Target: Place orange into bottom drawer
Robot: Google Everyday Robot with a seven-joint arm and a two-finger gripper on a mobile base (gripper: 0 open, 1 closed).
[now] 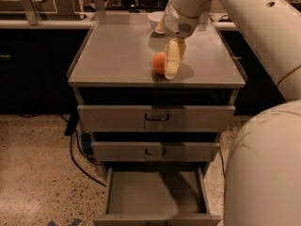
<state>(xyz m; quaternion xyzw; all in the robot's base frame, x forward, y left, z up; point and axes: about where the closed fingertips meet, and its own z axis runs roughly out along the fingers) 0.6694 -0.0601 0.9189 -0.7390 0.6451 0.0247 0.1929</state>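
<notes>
Next, my gripper closes on the sides of the orange [162,62] near the front edge of the cabinet top, because the orange has to go into the bottom drawer.
The orange [158,62] sits on the grey cabinet top [117,55], near its front edge and a little right of the middle. My gripper [170,69] reaches down from the upper right and stands right against the orange's right side, covering part of it. The orange still rests on the top. The bottom drawer [155,192] is pulled out below, and its flat grey inside is bare.
A white bowl [154,19] stands at the back of the cabinet top, half hidden by my arm. The two upper drawers [155,118] are shut. Dark cables [77,154] lie on the floor to the left. My arm's large white body [263,168] fills the right foreground.
</notes>
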